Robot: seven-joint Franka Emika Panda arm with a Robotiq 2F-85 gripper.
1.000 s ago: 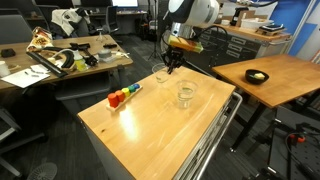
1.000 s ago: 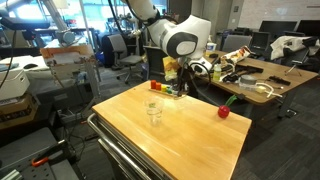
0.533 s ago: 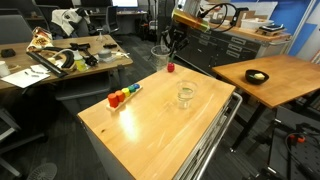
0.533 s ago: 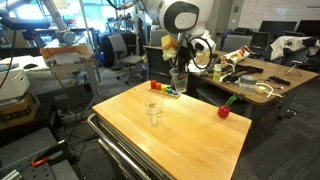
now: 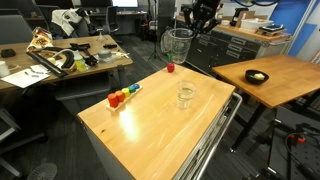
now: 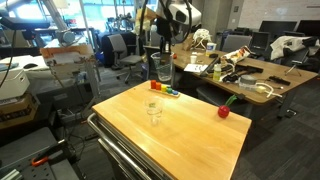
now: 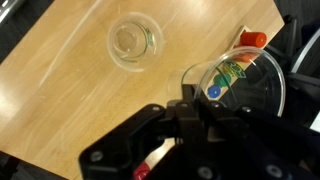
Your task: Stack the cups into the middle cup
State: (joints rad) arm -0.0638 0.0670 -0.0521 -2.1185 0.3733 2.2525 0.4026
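Note:
I should release the held cup from my gripper inside the other clear cup (image 5: 187, 92) (image 7: 134, 42) that stands on the wooden table.
My gripper (image 5: 186, 30) is shut on the rim of a clear cup (image 5: 177, 48) and holds it high above the far part of the wooden table (image 5: 140, 130). It also shows in an exterior view, the gripper (image 6: 164, 52) with the held cup (image 6: 161, 70) hanging below it. Another clear cup (image 5: 185, 95) stands upright on the table, lower and nearer the middle (image 6: 154, 110). In the wrist view the held cup (image 7: 262, 95) sits at my gripper (image 7: 200, 100) and the standing cup (image 7: 133, 42) lies far below. I see no third clear cup.
A row of coloured blocks (image 5: 124, 96) lies on the table, also visible in an exterior view (image 6: 165, 90). A small red object (image 5: 170, 68) sits near the table's far edge (image 6: 224, 112). Desks with clutter and chairs surround the table.
My gripper has risen steeply from table level, carrying the clear cup up with it. The cup on the table has not moved.

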